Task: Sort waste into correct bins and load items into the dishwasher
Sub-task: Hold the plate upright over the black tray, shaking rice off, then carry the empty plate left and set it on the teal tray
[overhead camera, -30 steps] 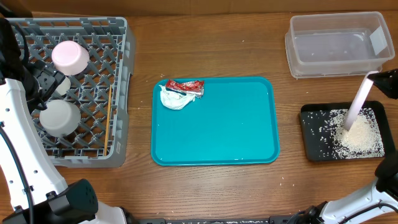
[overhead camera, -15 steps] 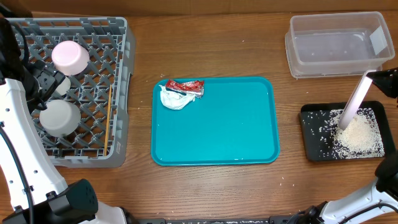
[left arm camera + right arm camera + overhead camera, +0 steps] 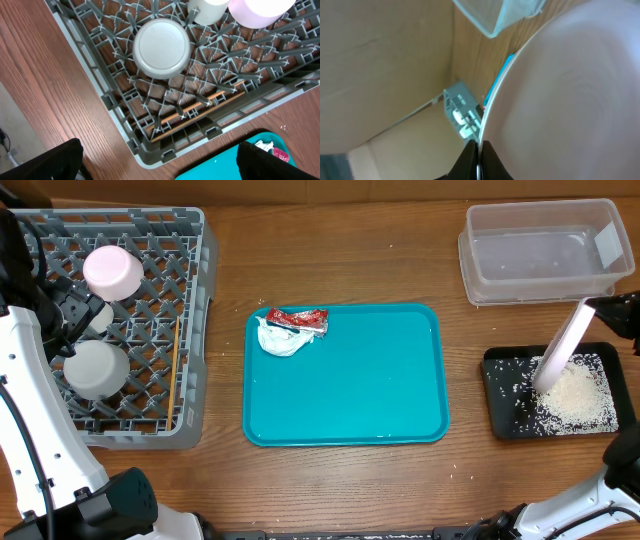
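I should use my right gripper to set down and let go of the large white plate on the teal tray (image 3: 308, 390), just in front of the napkin.
My right gripper (image 3: 612, 308) is shut on the rim of the large white plate (image 3: 562, 346), which hangs steeply tilted with its lower edge over the black tray (image 3: 500, 405), where white rice crumbs (image 3: 575, 402) lie in a heap. In the right wrist view the plate (image 3: 570, 95) fills about the right half of the frame, pinched between my fingertips (image 3: 479, 159). My left gripper (image 3: 160, 169) hangs open above the near corner of the grey dish rack (image 3: 195, 320), holding nothing. The rack holds an upturned grey bowl (image 3: 161, 48), a white cup (image 3: 207, 9), a pink dish (image 3: 112, 270) and chopsticks (image 3: 200, 107). A napkin (image 3: 283, 340) and a red packet (image 3: 300, 320) lie on the teal tray (image 3: 380, 380).
A clear plastic tub (image 3: 540, 250) with a white label stands at the back right, just behind the black tray. Bare wooden table (image 3: 340, 260) runs between the rack, the teal tray and the tub. A few crumbs dot the wood near the teal tray.
The plate's lower edge has swung a little to the left over the black tray. The left arm and everything in the rack have stayed put.
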Available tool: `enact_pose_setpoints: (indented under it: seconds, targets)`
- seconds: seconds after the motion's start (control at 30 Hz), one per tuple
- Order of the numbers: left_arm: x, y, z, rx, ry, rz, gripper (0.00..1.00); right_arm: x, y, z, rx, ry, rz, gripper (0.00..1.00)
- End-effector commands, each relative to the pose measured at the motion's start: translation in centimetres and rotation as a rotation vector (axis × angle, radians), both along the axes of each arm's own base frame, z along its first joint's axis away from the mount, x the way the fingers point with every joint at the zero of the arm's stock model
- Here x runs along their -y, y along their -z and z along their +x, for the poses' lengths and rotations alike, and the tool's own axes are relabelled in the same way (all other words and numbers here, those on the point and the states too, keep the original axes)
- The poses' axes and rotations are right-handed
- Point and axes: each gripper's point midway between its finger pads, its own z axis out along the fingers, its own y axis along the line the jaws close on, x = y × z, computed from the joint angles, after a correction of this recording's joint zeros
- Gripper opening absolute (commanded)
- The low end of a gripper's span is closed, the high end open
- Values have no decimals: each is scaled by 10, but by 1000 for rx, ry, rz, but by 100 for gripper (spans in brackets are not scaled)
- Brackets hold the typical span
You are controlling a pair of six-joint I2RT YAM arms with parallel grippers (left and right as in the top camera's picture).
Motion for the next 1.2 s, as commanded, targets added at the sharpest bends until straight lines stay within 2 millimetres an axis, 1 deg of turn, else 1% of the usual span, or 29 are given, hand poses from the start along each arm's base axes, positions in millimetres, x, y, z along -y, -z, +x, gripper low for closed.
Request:
enact_pose_setpoints:
  seconds: [0.0,0.13,0.23,0.27,0.3,0.33,0.37,0.43,0.5,0.53,0.63,0.73,0.83,0.97,1.03,1.1,1.13,1.17]
  targets:
    - [-1,2,1,-13,16,3,100,-24,-25,8,174,-84,26,4]
    - [-1,2,1,-13,16,3,100,-56,-26,13,178,-179,7,4]
    - [-1,2,1,-13,16,3,100,-92,-29,17,185,-278,-2,4]
    - [-1,2,1,-13,16,3,100,-120,-28,16,181,-356,-14,4]
    - [-1,2,1,-13,16,3,100,-135,-28,15,178,-400,-20,4]
    - [-1,2,1,-13,16,3,100,-161,-26,14,182,-479,-39,4]
    - [-1,2,1,-13,16,3,100,-178,-24,13,187,-529,-53,4]
    - [-1,2,1,-13,16,3,100,-202,-20,11,194,-604,-79,4]
    - [-1,2,1,-13,16,3,100,-230,-8,9,183,-692,-153,4]
    - [-1,2,1,-13,16,3,100,-238,-3,9,170,-716,-185,4]
    - [-1,2,1,-13,16,3,100,-272,21,4,105,-806,-369,4]
    - [-1,2,1,-13,16,3,100,-303,38,0,76,-854,-538,4]
    - [-1,2,1,-13,16,3,100,-337,50,-2,58,-828,-702,4]
    - [-1,2,1,-13,16,3,100,-392,67,-11,90,-799,-872,4]
    - [-1,2,1,-13,16,3,100,-418,80,-17,98,-777,-919,4]
    - [-1,2,1,-13,16,3,100,-446,97,-25,96,-753,-926,4]
    - [-1,2,1,-13,16,3,100,-466,110,-32,99,-759,-921,4]
    - [-1,2,1,-13,16,3,100,-475,116,-35,102,-764,-916,4]
